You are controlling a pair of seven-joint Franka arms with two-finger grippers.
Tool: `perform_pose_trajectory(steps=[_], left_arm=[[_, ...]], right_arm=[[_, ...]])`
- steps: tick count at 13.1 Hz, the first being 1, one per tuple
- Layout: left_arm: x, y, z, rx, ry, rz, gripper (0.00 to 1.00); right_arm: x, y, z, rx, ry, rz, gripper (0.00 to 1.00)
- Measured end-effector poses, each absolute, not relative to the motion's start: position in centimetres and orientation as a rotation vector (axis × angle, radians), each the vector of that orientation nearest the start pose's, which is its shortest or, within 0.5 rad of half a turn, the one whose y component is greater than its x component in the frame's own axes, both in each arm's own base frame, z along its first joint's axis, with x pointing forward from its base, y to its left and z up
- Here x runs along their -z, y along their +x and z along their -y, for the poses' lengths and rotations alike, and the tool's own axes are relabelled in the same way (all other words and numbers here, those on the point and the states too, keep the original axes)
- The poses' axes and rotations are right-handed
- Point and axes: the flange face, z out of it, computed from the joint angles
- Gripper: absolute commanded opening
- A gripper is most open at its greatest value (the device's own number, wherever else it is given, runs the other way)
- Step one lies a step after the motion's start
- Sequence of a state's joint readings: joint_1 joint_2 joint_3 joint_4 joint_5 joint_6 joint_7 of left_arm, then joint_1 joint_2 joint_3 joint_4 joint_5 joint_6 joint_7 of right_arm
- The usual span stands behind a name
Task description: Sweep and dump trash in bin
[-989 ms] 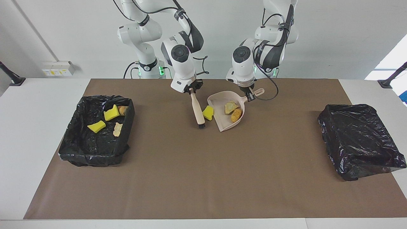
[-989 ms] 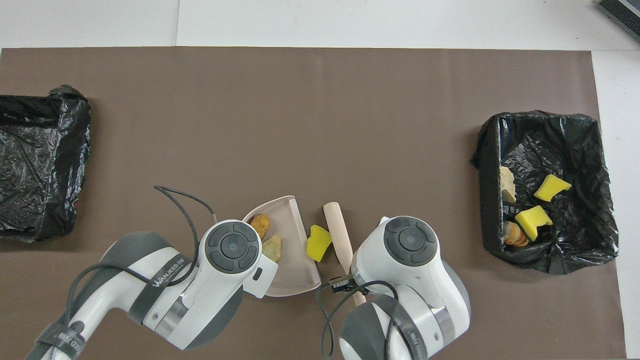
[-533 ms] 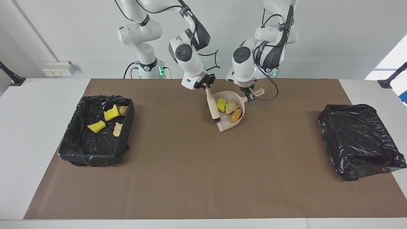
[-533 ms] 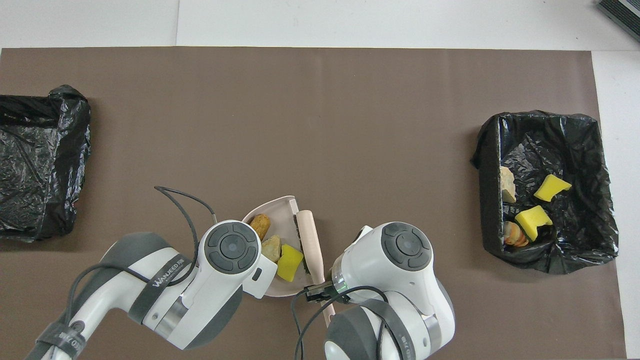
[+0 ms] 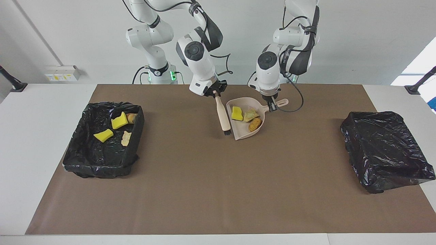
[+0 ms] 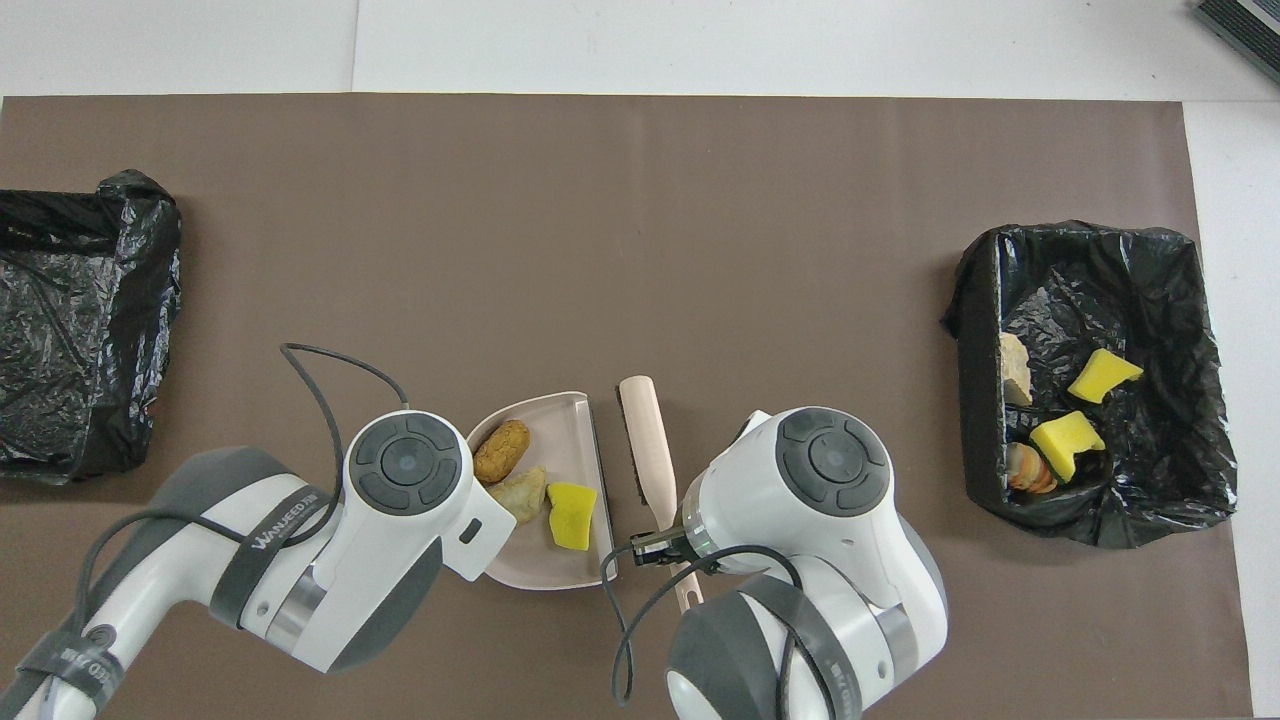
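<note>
The robot's right gripper needs to set the beige brush down on the brown mat (image 6: 548, 590) between the robot's arms, about where the dustpan is now, once the dustpan has moved away.
My left gripper (image 5: 273, 103) is shut on the handle of the beige dustpan (image 5: 244, 133), which is on the brown mat close to the robots. In the pan lie a yellow sponge chunk (image 5: 237, 113), a tan wedge (image 5: 250, 115) and a brown nugget (image 5: 255, 124); the sponge also shows in the overhead view (image 6: 572, 502). My right gripper (image 5: 215, 93) is shut on a beige brush (image 5: 223, 115), which hangs just beside the pan's open edge (image 6: 597, 470). The black-lined bin (image 5: 102, 168) at the right arm's end holds two yellow sponges (image 5: 119, 120), a striped piece (image 5: 131, 117) and a tan scrap (image 5: 126, 137).
A second black-lined bin (image 5: 385, 149) stands at the left arm's end of the table, with no trash showing in it. The brown mat (image 5: 218, 190) covers most of the white table.
The brush pushed the yellow sponge from the mat into the dustpan, then drew back beside the pan's edge. The dustpan shifted slightly toward the left arm's end.
</note>
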State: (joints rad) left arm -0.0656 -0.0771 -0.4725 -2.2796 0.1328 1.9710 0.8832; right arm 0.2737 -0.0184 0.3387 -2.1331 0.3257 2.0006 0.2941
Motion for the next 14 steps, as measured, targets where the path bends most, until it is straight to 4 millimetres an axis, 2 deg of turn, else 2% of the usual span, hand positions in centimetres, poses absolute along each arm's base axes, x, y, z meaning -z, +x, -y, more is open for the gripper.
perform_pose_trajectory(steps=[2,3,5,8,11,14], left_arm=[[-38.1,43.1,21.3,-0.365,-2.21,-2.06,0.0],[-39.4,44.1,19.2,-0.335,-2.199,-2.078,0.0],[-42.2,45.9,13.9,-0.271,-2.191,-2.104,0.0],[-45.7,48.2,4.2,-0.163,-2.22,-2.124,0.0],[-48.4,50.2,-6.1,-0.051,-2.321,-2.041,0.0],[-51.4,52.2,-16.6,-0.004,-2.341,-1.939,0.0]], right_arm=[[-41.4,42.0,-32.1,-0.269,-3.015,0.163,0.0],[-41.7,41.9,-32.3,-0.24,-3.051,0.109,0.0],[-42.1,41.6,-33.0,-0.224,-3.062,0.063,0.0],[-42.3,40.7,-34.8,-0.189,-3.054,0.023,0.0],[-41.5,36.7,-40.1,-0.179,-3.048,-0.011,0.0],[-38.8,31.6,-45.1,-0.23,-3.063,0.017,0.0]])
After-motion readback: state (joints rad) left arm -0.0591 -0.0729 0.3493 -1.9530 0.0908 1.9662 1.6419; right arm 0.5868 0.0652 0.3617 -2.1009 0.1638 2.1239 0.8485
